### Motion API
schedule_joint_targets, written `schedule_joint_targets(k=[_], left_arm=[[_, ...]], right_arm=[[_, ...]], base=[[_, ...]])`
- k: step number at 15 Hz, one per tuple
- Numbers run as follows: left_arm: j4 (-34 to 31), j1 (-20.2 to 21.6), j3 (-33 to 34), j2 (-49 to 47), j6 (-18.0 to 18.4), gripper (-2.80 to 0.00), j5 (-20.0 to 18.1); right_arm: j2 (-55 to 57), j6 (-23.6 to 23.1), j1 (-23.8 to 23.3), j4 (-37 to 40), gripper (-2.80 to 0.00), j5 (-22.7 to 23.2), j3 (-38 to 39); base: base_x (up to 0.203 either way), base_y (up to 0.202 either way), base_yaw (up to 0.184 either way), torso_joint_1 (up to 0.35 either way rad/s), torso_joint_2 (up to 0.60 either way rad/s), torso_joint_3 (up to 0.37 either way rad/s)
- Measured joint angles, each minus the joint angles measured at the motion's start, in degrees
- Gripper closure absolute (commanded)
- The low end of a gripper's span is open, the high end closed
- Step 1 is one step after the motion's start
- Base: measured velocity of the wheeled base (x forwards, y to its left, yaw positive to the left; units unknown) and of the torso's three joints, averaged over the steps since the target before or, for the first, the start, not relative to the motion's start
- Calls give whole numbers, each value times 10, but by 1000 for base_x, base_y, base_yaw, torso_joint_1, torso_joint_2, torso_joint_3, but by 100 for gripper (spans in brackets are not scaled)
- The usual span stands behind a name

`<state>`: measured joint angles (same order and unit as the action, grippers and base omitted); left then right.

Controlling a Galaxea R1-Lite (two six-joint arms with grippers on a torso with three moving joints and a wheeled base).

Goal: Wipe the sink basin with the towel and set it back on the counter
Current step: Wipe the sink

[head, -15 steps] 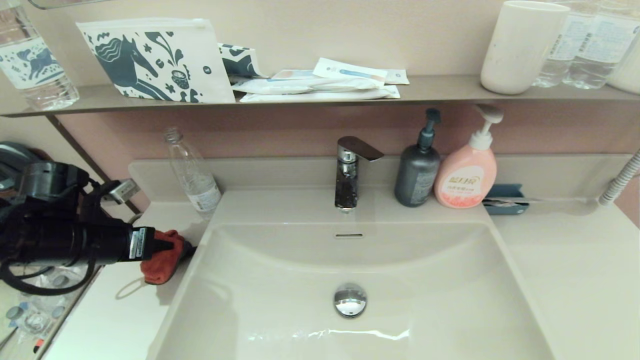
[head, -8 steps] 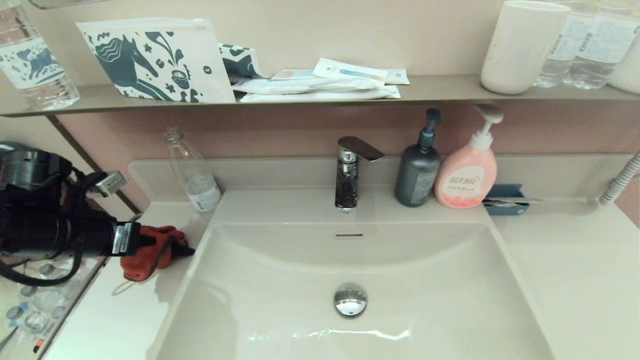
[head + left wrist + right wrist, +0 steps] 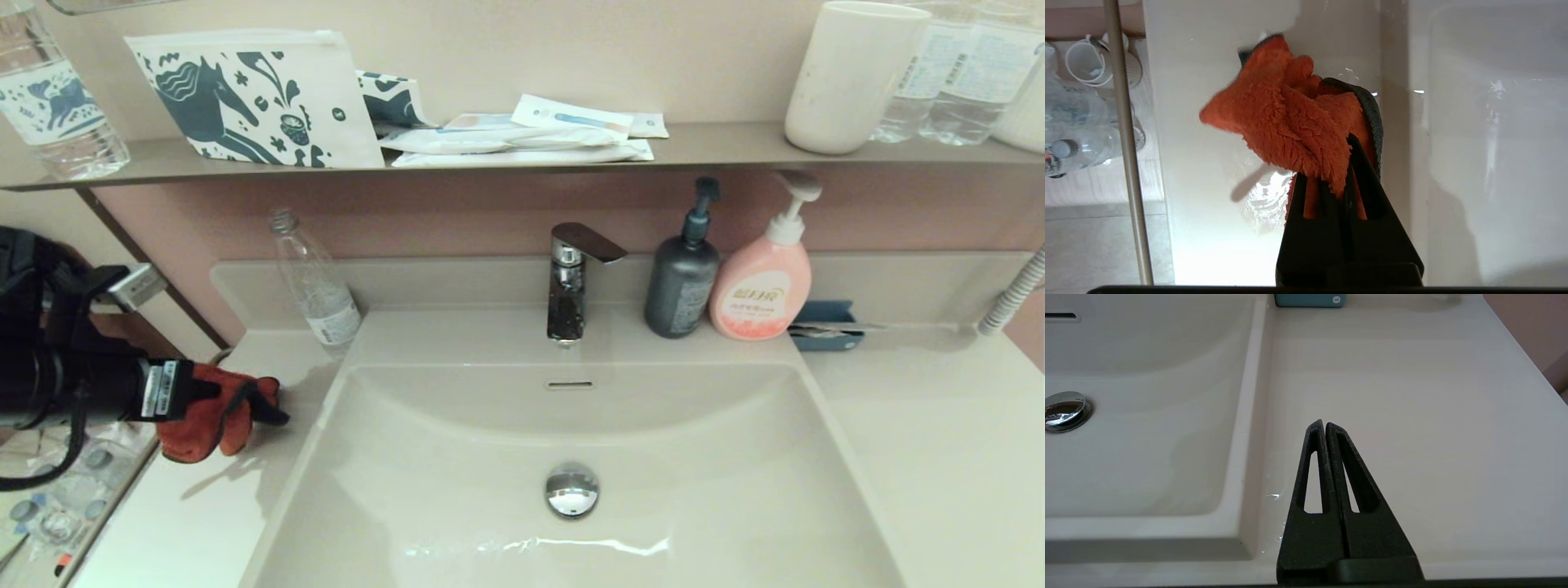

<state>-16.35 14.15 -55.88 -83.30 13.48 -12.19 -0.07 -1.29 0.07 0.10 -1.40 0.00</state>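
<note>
Next, my left gripper lets go of the orange-red towel on the counter (image 3: 282, 425) (image 3: 1322, 103) against the rim of the basin, in front of the bottle. The towel now hangs bunched above the counter.
The orange-red towel (image 3: 208, 412) hangs bunched from my left gripper (image 3: 265, 404), which is shut on it above the left strip of the counter (image 3: 196, 523), just left of the basin rim. From the left wrist, the towel (image 3: 1290, 118) covers the fingertips of the left gripper (image 3: 1341, 157) and its dark grey edge runs down one side. The cream-white sink basin (image 3: 457, 457) with its chrome drain plug (image 3: 571, 490) lies to the right. My right gripper (image 3: 1325, 424) is shut with nothing in it, low over the right counter (image 3: 1412, 396); the head view does not show it.
A clear plastic bottle (image 3: 314, 286) stands at the back left corner, close behind the towel. The faucet (image 3: 571, 282), a grey pump bottle (image 3: 682, 278), a pink pump bottle (image 3: 763, 282) and a blue holder (image 3: 824, 327) line the back ledge. Below the counter's left edge are cups and bottles (image 3: 1077, 102).
My left arm has drawn back to the left with the towel, away from the basin rim, and the towel now hangs farther out over the left counter.
</note>
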Motion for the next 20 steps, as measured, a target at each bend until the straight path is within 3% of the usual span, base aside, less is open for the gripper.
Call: schedule_joint_targets(k=[3,9,13,14,20], left_arm=[[-5,-10,2,24,-10,0,6],[8,-54,4,38,-65,0,25],[20,-58,4,35,-65,0,26],[21,-58,4,34,-65,-280,26],[43,-42,5,17,-50,-280,27]], right_arm=[[0,0,0,0,0,0,0],[0,0,0,0,0,0,0],[0,0,0,0,0,0,0],[0,0,0,0,0,0,0],[0,0,0,0,0,0,0]], base=[[0,0,0,0,0,0],[0,0,0,0,0,0],[0,0,0,0,0,0],[0,0,0,0,0,0],[0,0,0,0,0,0]])
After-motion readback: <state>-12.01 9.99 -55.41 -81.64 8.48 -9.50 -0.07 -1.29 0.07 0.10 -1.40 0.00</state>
